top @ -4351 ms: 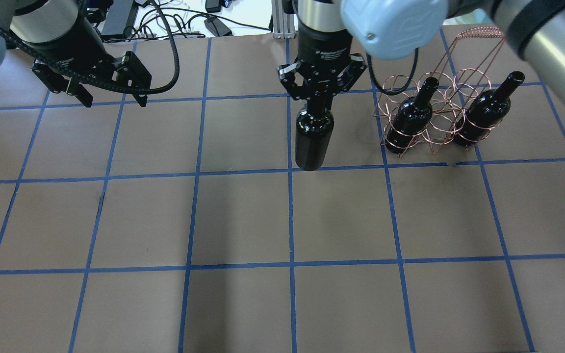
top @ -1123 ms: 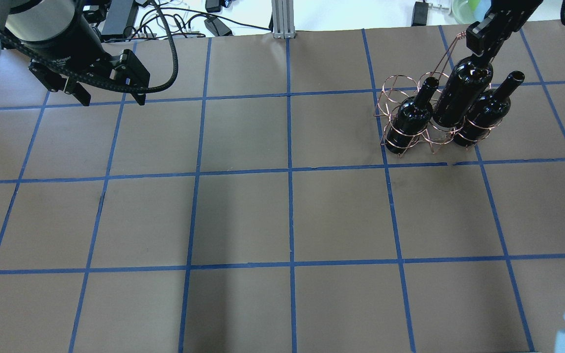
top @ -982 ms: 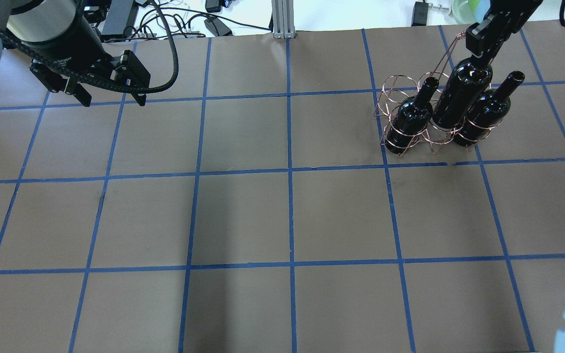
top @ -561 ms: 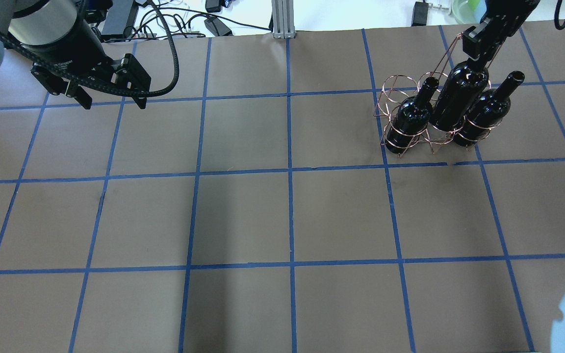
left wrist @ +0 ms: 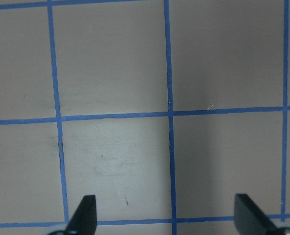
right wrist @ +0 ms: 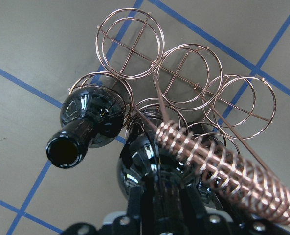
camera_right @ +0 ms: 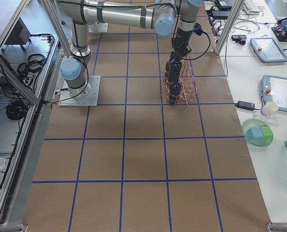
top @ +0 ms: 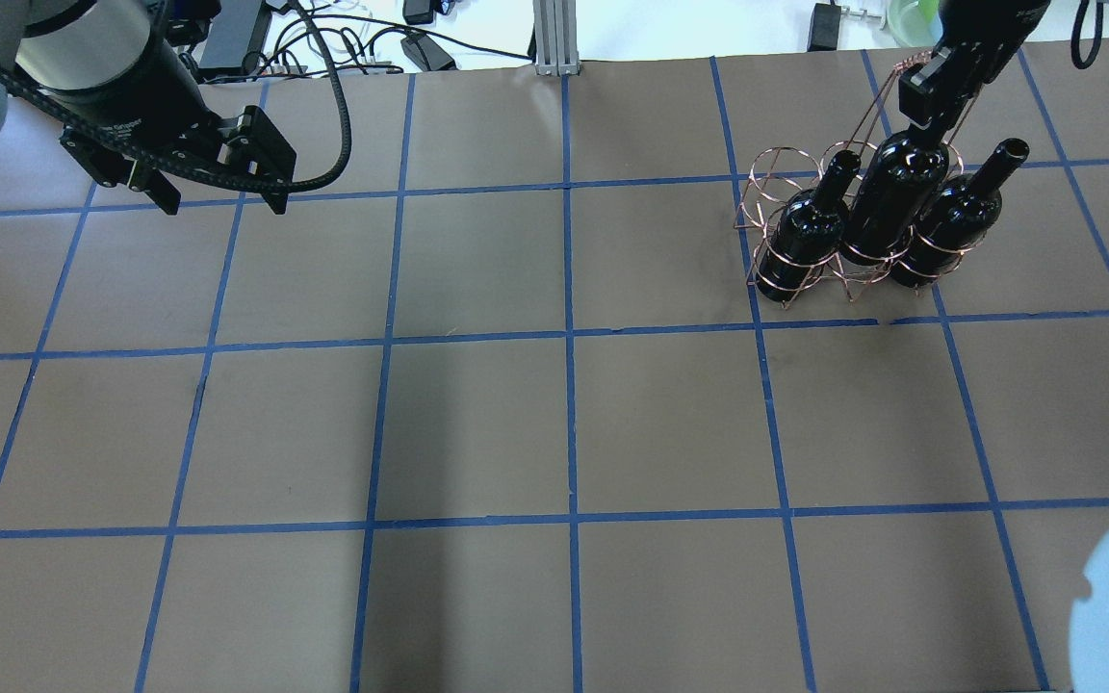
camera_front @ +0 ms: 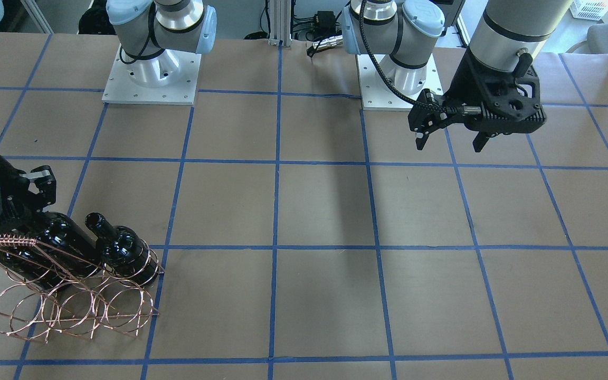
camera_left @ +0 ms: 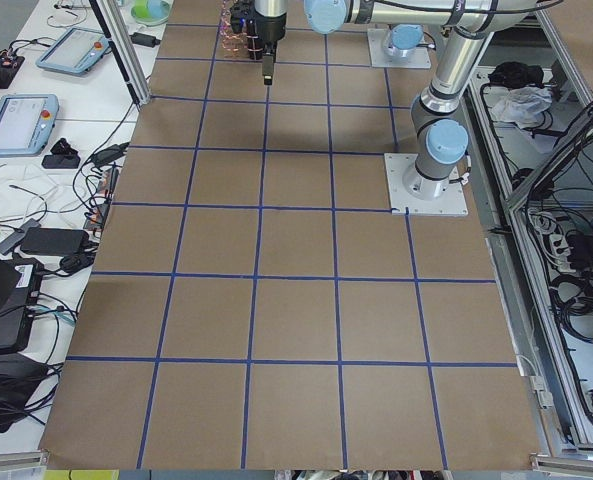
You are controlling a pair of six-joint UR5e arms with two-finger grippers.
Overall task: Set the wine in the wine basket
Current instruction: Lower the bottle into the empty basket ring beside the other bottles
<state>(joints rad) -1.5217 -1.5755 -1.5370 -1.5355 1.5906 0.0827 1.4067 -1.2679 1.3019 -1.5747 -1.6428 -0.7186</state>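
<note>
Next, I let go of the wine bottle with my right gripper once it is in the wine basket's middle ring (camera_front: 80, 265) (right wrist: 154, 132), between the other bottles.
My right gripper (top: 932, 96) is shut on the neck of a near-black wine bottle (top: 891, 207) and holds it upright. Its base sits partway down in the middle rings of the copper wire wine basket (top: 764, 173), and it stands taller than its neighbours. Two more bottles, one on the left (top: 810, 229) and one on the right (top: 954, 226), stand in the rings on either side. In the right wrist view the held bottle (right wrist: 145, 161) is under the coiled handle (right wrist: 218, 166), beside an open-mouthed bottle (right wrist: 88, 117). My left gripper (top: 225, 197) is open and empty at the far left.
The basket's back row of rings (right wrist: 130, 41) holds nothing. Cables and power bricks (top: 400, 43) lie beyond the table's far edge. The left wrist view shows only brown paper with blue tape lines (left wrist: 169, 115) between my open fingers (left wrist: 86, 213).
My right gripper has carried the bottle from the table's middle to the basket and, over the last second, lowered it deeper into the middle rings. The left arm has barely moved.
</note>
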